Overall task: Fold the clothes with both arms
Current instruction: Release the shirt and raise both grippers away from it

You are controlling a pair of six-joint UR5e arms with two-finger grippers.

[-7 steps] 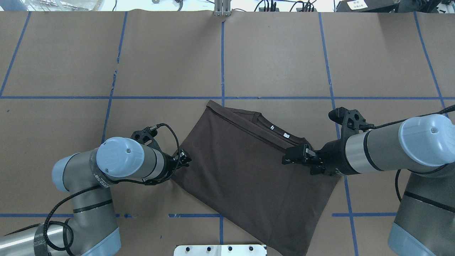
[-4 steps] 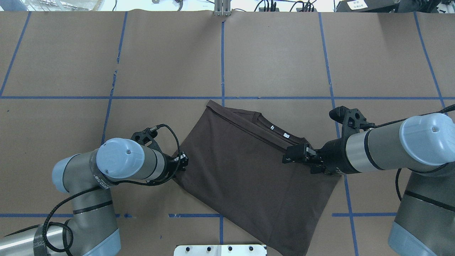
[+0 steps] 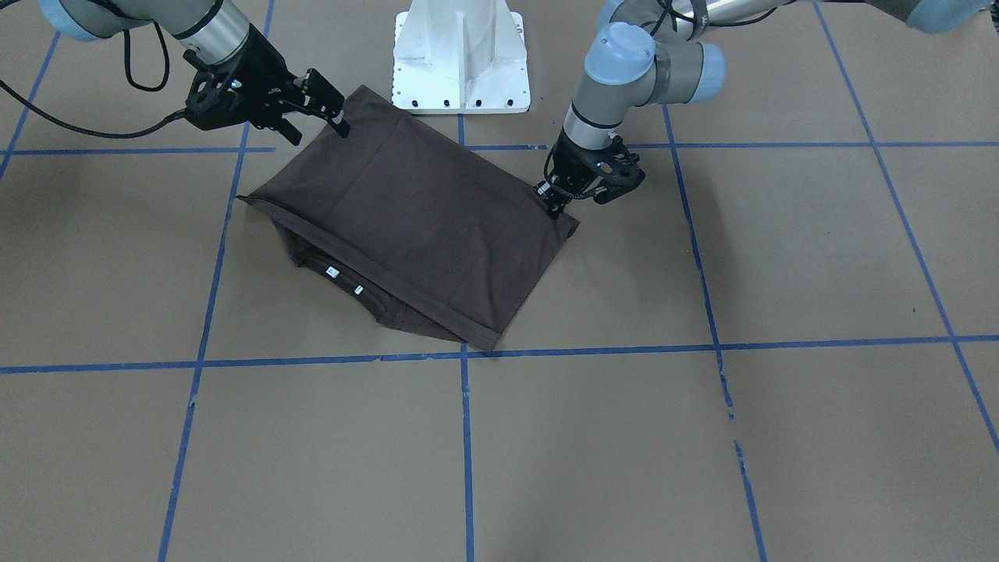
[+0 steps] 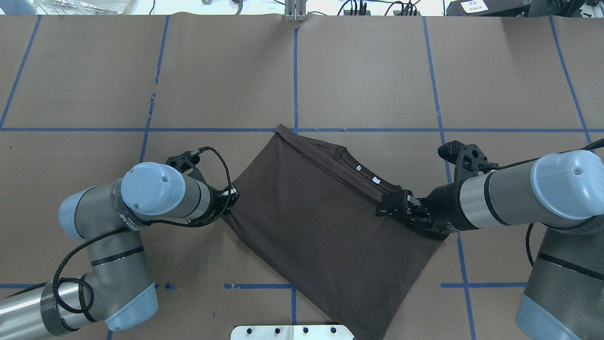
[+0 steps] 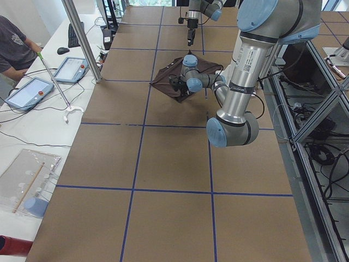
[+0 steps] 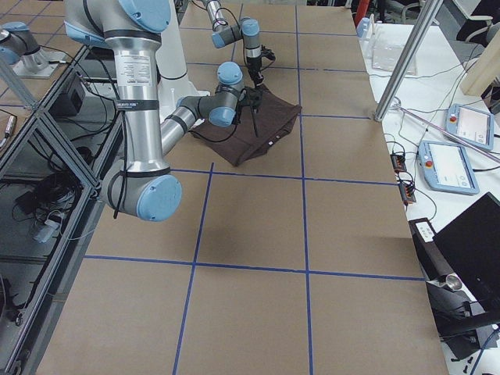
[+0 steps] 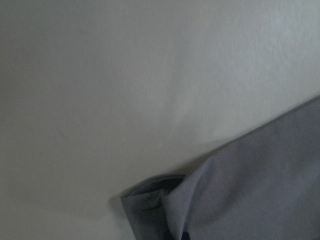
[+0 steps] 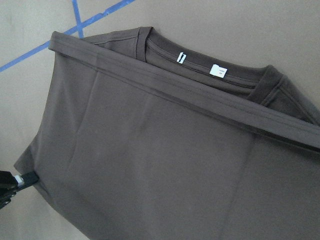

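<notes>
The shirt's corner, now held low at the table, will be released by my left gripper on bare table [image 3: 563,436] beyond the blue line at the shirt's far tip.
The dark brown T-shirt [image 4: 321,226] lies folded and skewed on the table, its collar and white neck label [image 4: 376,179] peeking out at the far edge. My left gripper [image 4: 232,194] is shut on the shirt's left corner, low at the table; the front view [image 3: 552,200] shows this too. The left wrist view shows only that bunched corner [image 7: 160,200]. My right gripper [image 4: 384,208] hovers open and empty above the shirt's right part, in the front view [image 3: 316,109] as well. The right wrist view looks down on the shirt [image 8: 150,165] and the label [image 8: 217,71].
The white pedestal base [image 3: 460,55] stands at the robot's side of the table, close to the shirt's near corner. Blue tape lines [image 4: 295,80] grid the brown table. An operator [image 5: 13,46] and tablets [image 5: 71,70] are beyond the far edge.
My left gripper has moved left and away from the robot, dragging the shirt's left corner with it, and the whole shirt has shifted slightly. The right gripper has barely moved.
</notes>
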